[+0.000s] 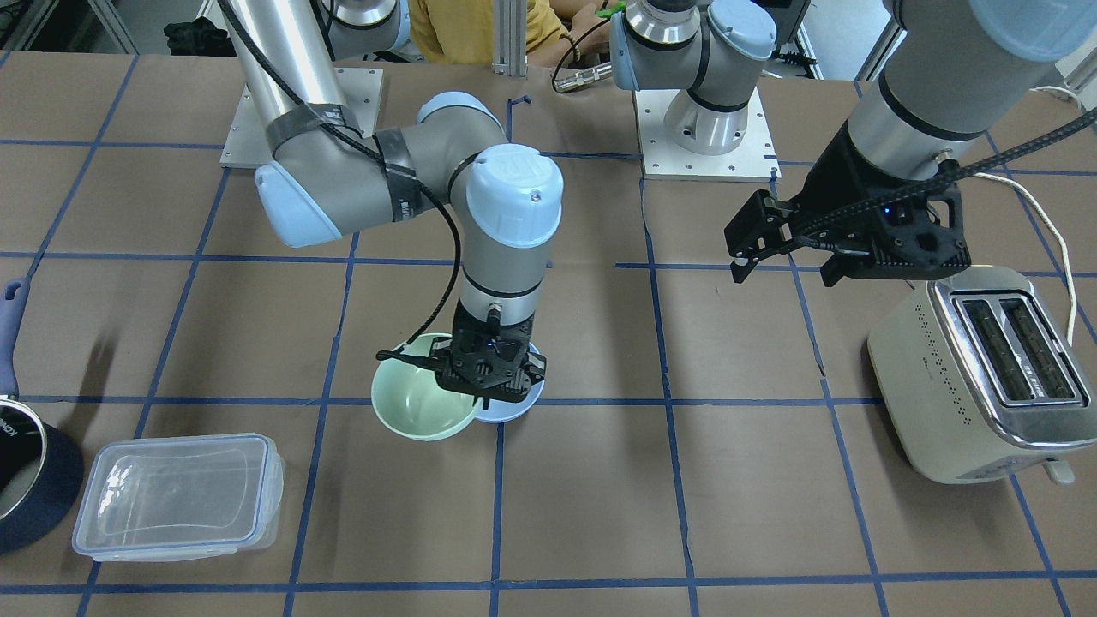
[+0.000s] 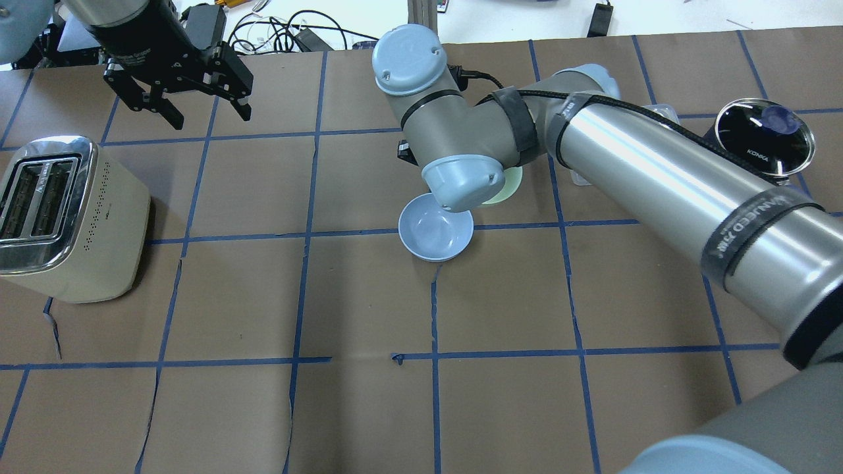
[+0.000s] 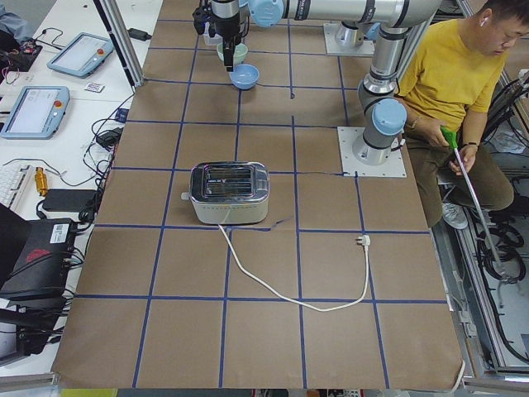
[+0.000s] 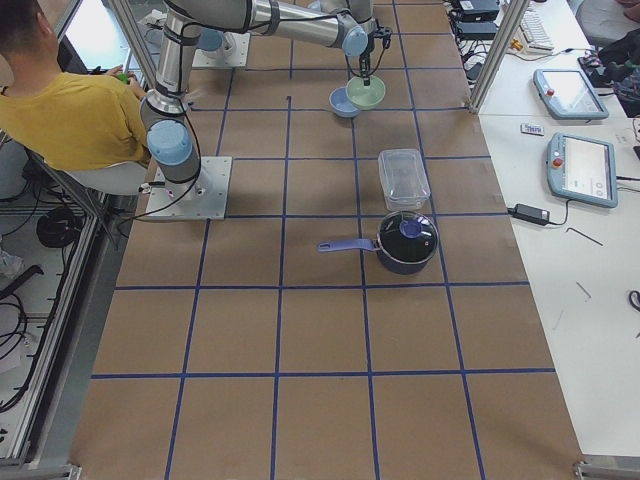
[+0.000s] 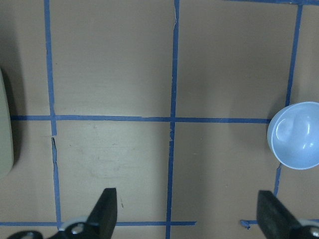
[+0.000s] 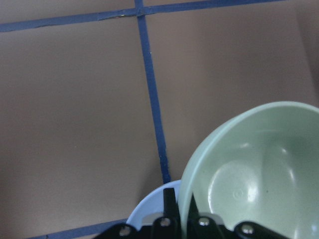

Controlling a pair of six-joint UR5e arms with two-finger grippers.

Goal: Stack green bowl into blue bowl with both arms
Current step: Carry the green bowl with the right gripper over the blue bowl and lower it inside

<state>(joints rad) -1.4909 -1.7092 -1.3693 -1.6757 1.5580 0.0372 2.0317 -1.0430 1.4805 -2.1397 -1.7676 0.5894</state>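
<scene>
Next, my right gripper sets the pale green bowl down inside the light blue bowl [image 1: 494, 379] on the crossing blue tape lines.
The pale green bowl [image 1: 420, 401] is held by its rim in my right gripper [image 1: 485, 392], which is shut on it. The bowl hangs tilted, and its rim overlaps the edge of the light blue bowl [image 1: 518, 406] beside it. In the right wrist view the green bowl [image 6: 254, 169] sits just over the blue bowl's rim [image 6: 149, 213]. From overhead the blue bowl [image 2: 436, 227] shows plainly, while the green bowl [image 2: 506, 187] is mostly hidden by my right wrist. My left gripper [image 2: 209, 113] is open and empty, high above the table near the toaster. Its wrist view shows the blue bowl [image 5: 296, 135] far to the right.
A cream toaster [image 1: 977, 368] stands on my left side with its cord trailing. A clear lidded container [image 1: 176, 493] and a dark navy saucepan [image 1: 26, 463] sit on my right side. A person in yellow [image 3: 450, 74] sits behind the robot bases.
</scene>
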